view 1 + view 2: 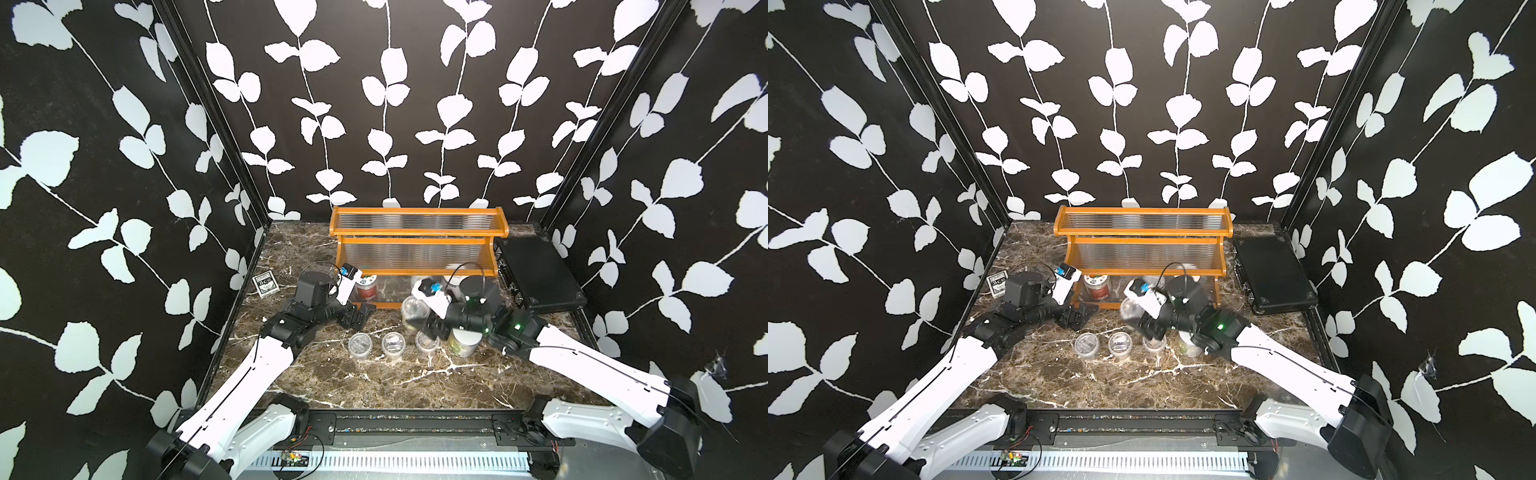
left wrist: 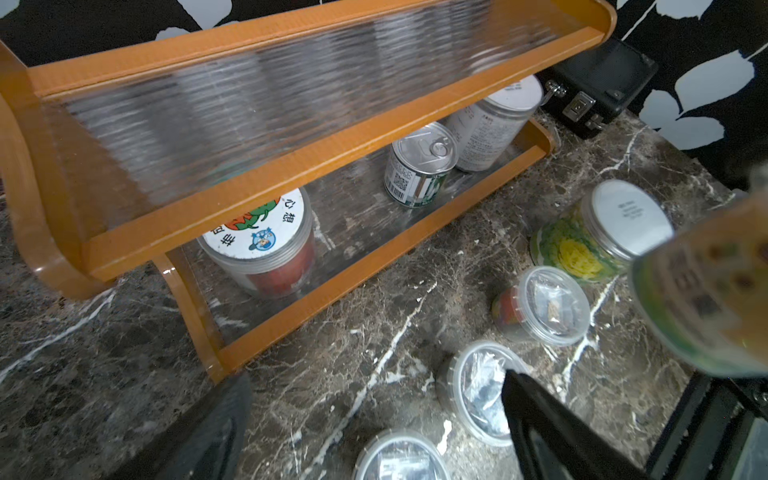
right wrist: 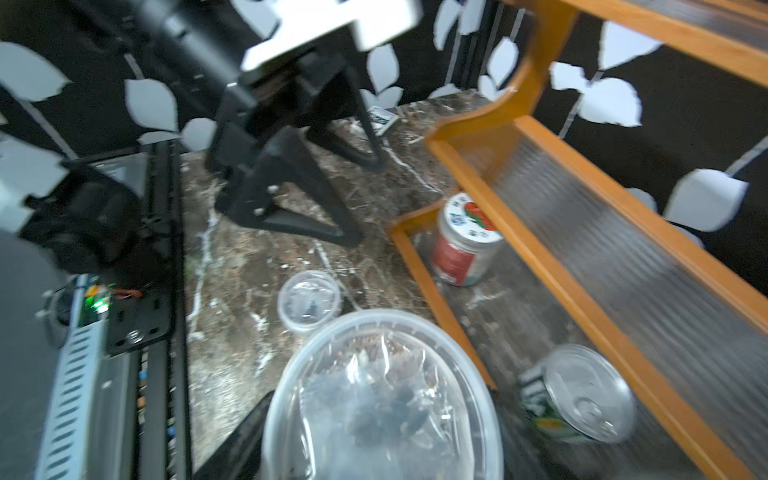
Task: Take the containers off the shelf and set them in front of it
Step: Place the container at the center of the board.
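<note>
My right gripper needs to let go of the clear lidded cup on the near side of the clear cup (image 1: 360,389) (image 3: 219,350) nearest my left gripper.
The orange-brown shelf (image 1: 415,243) (image 2: 266,178) stands at the back. Its bottom tier holds a red jar (image 2: 266,249) (image 3: 461,245), a pull-tab tin can (image 2: 419,166) (image 3: 582,399) and a white-lidded jar (image 2: 494,120). The upper tiers look bare. My right gripper (image 1: 424,324) (image 3: 382,436) is shut on a clear lidded cup (image 1: 411,309) (image 3: 382,395), held above the table in front of the shelf. Three clear cups (image 1: 359,345) (image 1: 392,344) (image 1: 427,341) and a green-yellow jar (image 1: 461,343) (image 2: 598,232) stand in front. My left gripper (image 1: 357,316) (image 2: 374,432) is open and holds nothing, low beside the shelf's left end.
A flat black case (image 1: 536,274) lies right of the shelf. A small black-and-white card box (image 1: 262,284) lies at the left wall. Patterned walls close in three sides. The marble top (image 1: 374,386) stretches toward me.
</note>
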`<act>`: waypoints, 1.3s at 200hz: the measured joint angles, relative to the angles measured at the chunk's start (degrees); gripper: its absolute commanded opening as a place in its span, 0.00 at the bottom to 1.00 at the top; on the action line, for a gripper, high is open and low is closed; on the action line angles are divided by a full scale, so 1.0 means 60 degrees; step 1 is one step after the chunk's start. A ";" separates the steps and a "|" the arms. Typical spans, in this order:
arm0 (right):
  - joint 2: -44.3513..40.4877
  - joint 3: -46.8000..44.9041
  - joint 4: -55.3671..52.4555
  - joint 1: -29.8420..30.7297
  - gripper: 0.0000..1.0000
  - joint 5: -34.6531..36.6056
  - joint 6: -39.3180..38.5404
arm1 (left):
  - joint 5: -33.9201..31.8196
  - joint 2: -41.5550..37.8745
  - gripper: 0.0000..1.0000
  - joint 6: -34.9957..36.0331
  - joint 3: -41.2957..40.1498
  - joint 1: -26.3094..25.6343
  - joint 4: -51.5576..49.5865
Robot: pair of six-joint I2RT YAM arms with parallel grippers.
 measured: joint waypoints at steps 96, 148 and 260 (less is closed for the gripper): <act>0.3217 0.0025 0.0659 0.2685 0.53 -0.1286 -0.1177 | -0.0612 -0.0364 0.94 0.0565 0.1198 -0.0277 -0.2510; 0.4732 0.0244 0.1734 0.3144 0.53 -0.1217 -0.1417 | -0.0969 -0.0284 0.96 0.0798 0.1370 -0.0280 -0.2987; 0.6043 0.0412 0.2991 0.3293 0.62 -0.0492 -0.1504 | -0.1326 -0.0066 0.97 0.0903 0.1384 -0.0291 -0.3217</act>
